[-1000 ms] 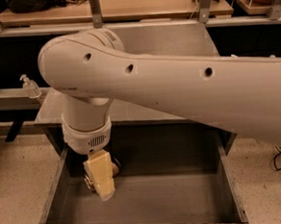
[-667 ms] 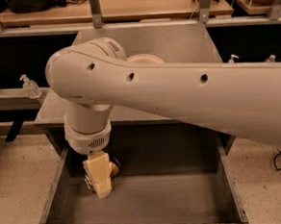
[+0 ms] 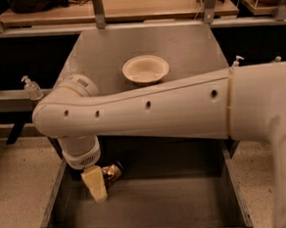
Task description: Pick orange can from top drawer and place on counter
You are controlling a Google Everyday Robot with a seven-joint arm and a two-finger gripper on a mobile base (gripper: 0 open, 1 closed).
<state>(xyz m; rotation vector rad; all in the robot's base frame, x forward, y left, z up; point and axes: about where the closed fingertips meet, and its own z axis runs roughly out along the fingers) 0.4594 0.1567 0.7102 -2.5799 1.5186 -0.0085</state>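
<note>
The robot's gripper should next close around the orange can's middle (image 3: 107, 174), down in the back corner of the open top drawer.
My gripper (image 3: 104, 187) hangs down into the back left corner of the open top drawer (image 3: 154, 203). One cream finger (image 3: 95, 184) shows; the other is hidden behind it. The orange can (image 3: 111, 172), shiny and dented, sits tilted beside that finger, and the gripper is open, low inside the drawer. My thick cream arm (image 3: 172, 109) crosses the view from the right and hides the front part of the grey counter (image 3: 177, 42).
A white paper bowl (image 3: 146, 69) stands on the counter behind my arm. The drawer's left wall (image 3: 54, 193) is close beside the gripper. Soap bottles (image 3: 31, 87) stand on a ledge at the left. A shelf frame runs along the back.
My arm has swung lower and to the left, uncovering the bowl. The gripper has shifted slightly left inside the drawer; the can has stayed in place.
</note>
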